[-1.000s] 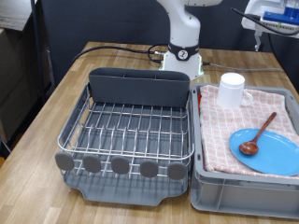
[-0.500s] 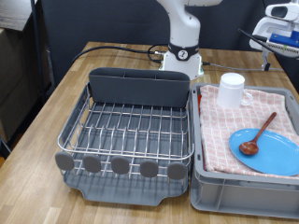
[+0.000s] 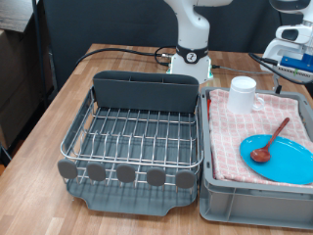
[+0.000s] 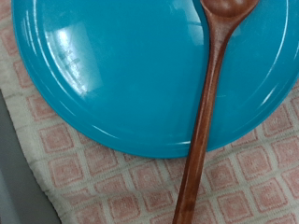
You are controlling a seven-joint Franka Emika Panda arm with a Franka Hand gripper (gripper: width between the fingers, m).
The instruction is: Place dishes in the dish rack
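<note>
The wooden spoon is next for my gripper, which should go down to it and close on the middle of the spoon's handle (image 3: pixel 275 138) (image 4: pixel 207 105), over the light-blue plate.
The light-blue plate (image 3: pixel 286 159) lies on the checked cloth in the grey bin at the exterior view's right. The reddish-brown wooden spoon (image 3: pixel 271 140) rests on it, bowl on the plate and handle pointing to the far right. The white cup (image 3: pixel 243 94) stands upside down at the bin's far end. The wire dish rack (image 3: pixel 137 132), with its dark grey caddy (image 3: pixel 147 91) and drip tray (image 3: pixel 132 199), holds nothing. The gripper's hand (image 3: pixel 293 37) hangs high at the top right, above the bin. The wrist view shows the plate (image 4: pixel 121 75) and spoon handle (image 4: pixel 207 112) from above, but no fingers.
The grey plastic bin (image 3: pixel 252 201) stands beside the rack on the wooden table. The red-and-white checked cloth (image 3: pixel 233 132) lines it and shows in the wrist view (image 4: pixel 93 177). The robot base (image 3: pixel 193 61) and a black cable (image 3: pixel 117 51) are behind the rack.
The hand at the exterior view's top right has moved lower and a little right, towards the bin. The dishes and rack have not moved.
</note>
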